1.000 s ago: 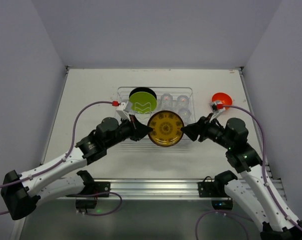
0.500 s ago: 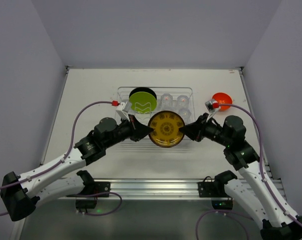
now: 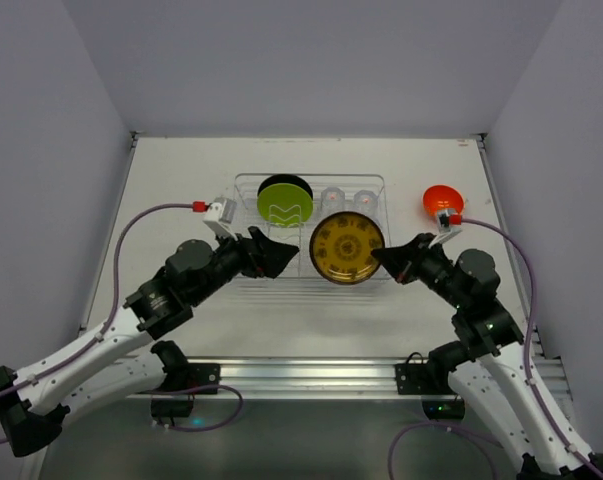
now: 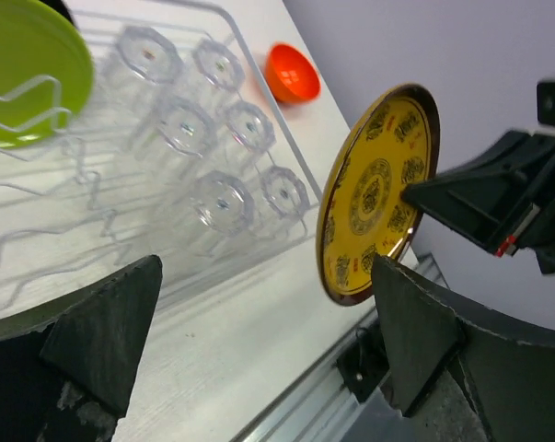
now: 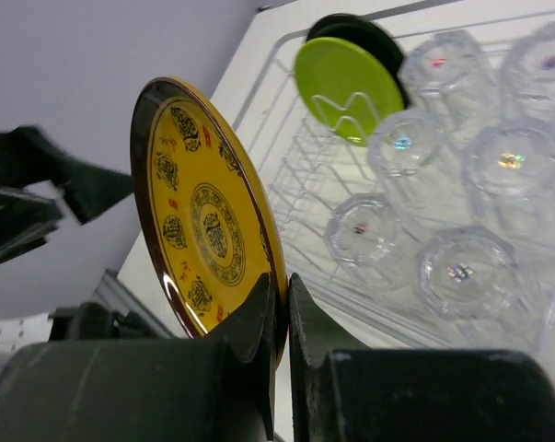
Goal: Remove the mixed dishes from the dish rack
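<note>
The robot's right gripper needs to release the patterned amber-yellow plate on the table (image 3: 439, 254) just in front of the orange bowl.
The patterned amber-yellow plate (image 3: 347, 248) hangs on edge over the front of the clear dish rack (image 3: 311, 177). My right gripper (image 3: 383, 258) is shut on its right rim, and in the right wrist view both fingers (image 5: 259, 318) pinch the plate (image 5: 208, 221) edge. My left gripper (image 3: 286, 258) stands open to the left of the plate and apart from it; the left wrist view shows the plate (image 4: 374, 189) beyond its wide, empty jaws. A lime-green plate (image 3: 285, 203) stands upright in the rack slots. Several clear cups (image 3: 334, 197) sit beside it. The orange bowl (image 3: 442, 199) lies on the table right of the rack.
White walls close the table on three sides. An aluminium rail (image 3: 301, 372) with both arm bases runs along the near edge. Bare tabletop lies left of the rack and in front of it.
My left gripper has opened, let go of the amber plate and drawn back to the left. The right gripper has shut on the plate's right rim, and the plate has shifted slightly right.
</note>
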